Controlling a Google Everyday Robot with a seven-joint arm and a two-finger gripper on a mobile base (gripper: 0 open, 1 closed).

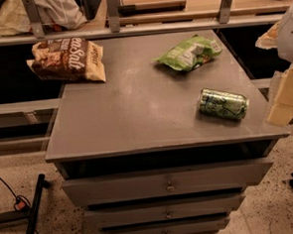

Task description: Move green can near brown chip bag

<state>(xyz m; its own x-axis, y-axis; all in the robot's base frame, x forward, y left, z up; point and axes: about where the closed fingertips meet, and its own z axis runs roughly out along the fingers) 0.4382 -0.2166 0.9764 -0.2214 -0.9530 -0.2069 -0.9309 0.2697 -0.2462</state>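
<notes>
The end of the green can (239, 106) faces away from the brown chip bag. My gripper needs to close on that end.
The green can (223, 104) lies on its side on the grey cabinet top (136, 114), near the right front corner. The brown chip bag (67, 59) lies at the far left corner, partly overhanging the left edge. My gripper (285, 99) is a pale cream shape at the right edge of the view, just right of the cabinet's right edge and a short way right of the can. It touches nothing and holds nothing that I can see.
A light green chip bag (189, 53) lies at the back right of the top. The cabinet has several drawers (165, 182) below. A rail and shelf (131, 28) run behind it. Black stand legs (33, 210) and a cable are on the floor at left.
</notes>
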